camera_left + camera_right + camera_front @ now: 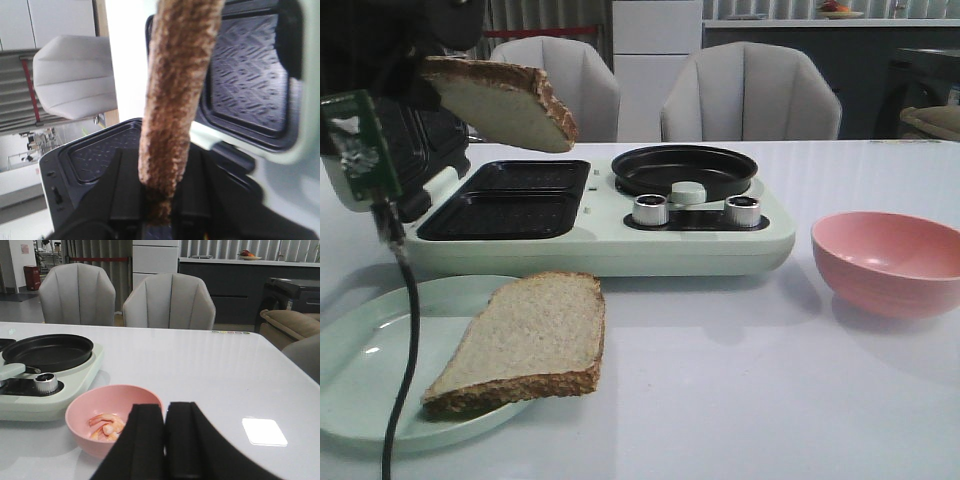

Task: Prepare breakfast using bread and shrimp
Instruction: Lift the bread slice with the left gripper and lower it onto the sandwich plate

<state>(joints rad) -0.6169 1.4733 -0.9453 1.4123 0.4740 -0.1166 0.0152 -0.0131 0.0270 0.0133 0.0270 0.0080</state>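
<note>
Next, my left gripper lets go of the bread slice on the black grill plate's rear section [552, 168], close to the round black pan.
One bread slice [500, 102] hangs in the air above the left end of the breakfast maker, over its black grill plate [505, 200]. My left gripper [160, 200] is shut on this bread slice [175, 90], seen edge-on with its brown crust. A second bread slice [525, 340] lies on the pale green plate [360, 390] at the front left. The shrimp [107, 424] lies in the pink bowl [95, 412], beside my right gripper [165, 440], which is shut with nothing held. The right gripper is out of the front view.
The pale green breakfast maker [620, 240] has an open lid [85, 160], a round black pan [683, 168] and two silver knobs [650, 210]. The pink bowl [888, 262] stands at the right. A black cable [405, 330] hangs across the plate. Grey chairs [750, 95] stand behind the table.
</note>
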